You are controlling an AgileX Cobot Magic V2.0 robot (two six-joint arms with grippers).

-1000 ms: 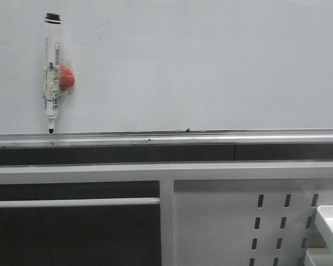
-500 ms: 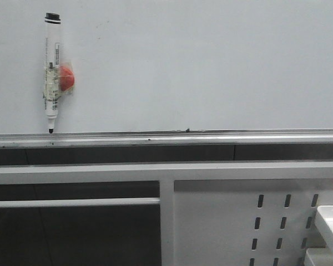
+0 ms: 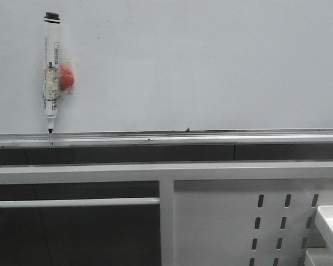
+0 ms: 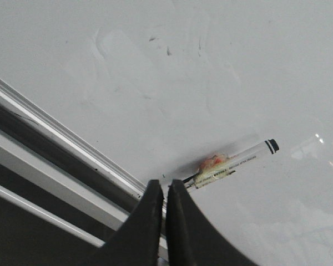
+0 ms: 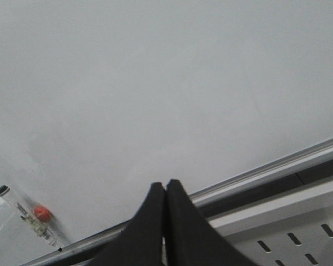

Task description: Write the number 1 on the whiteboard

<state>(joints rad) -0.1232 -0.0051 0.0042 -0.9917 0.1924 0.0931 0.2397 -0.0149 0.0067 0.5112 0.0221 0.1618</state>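
Note:
My left gripper is to go to the white marker next and close on the marker's taped part [image 3: 51, 85] [image 4: 212, 175] beside the red magnet.
The whiteboard [image 3: 200, 66] fills the upper half of the front view, pale and glossy, with a silver rail [image 3: 211, 136] along its lower edge. No number 1 is in view on it. A white marker [image 3: 51, 72] with a black cap end hangs upright at the board's left, held by a red magnet [image 3: 66, 78], tip down near the rail. Neither gripper appears in the front view. In the left wrist view my left gripper [image 4: 162, 185] is shut and empty, still well away from the marker [image 4: 233, 163]. My right gripper [image 5: 165, 185] is shut and empty, facing the bare whiteboard [image 5: 155, 83].
Below the rail runs a white metal frame with a slotted panel [image 3: 227, 221] at lower right. A white tray corner [image 3: 330, 221] with a small red item pokes in at the right edge. Faint smudges [image 4: 167, 51] mark the board.

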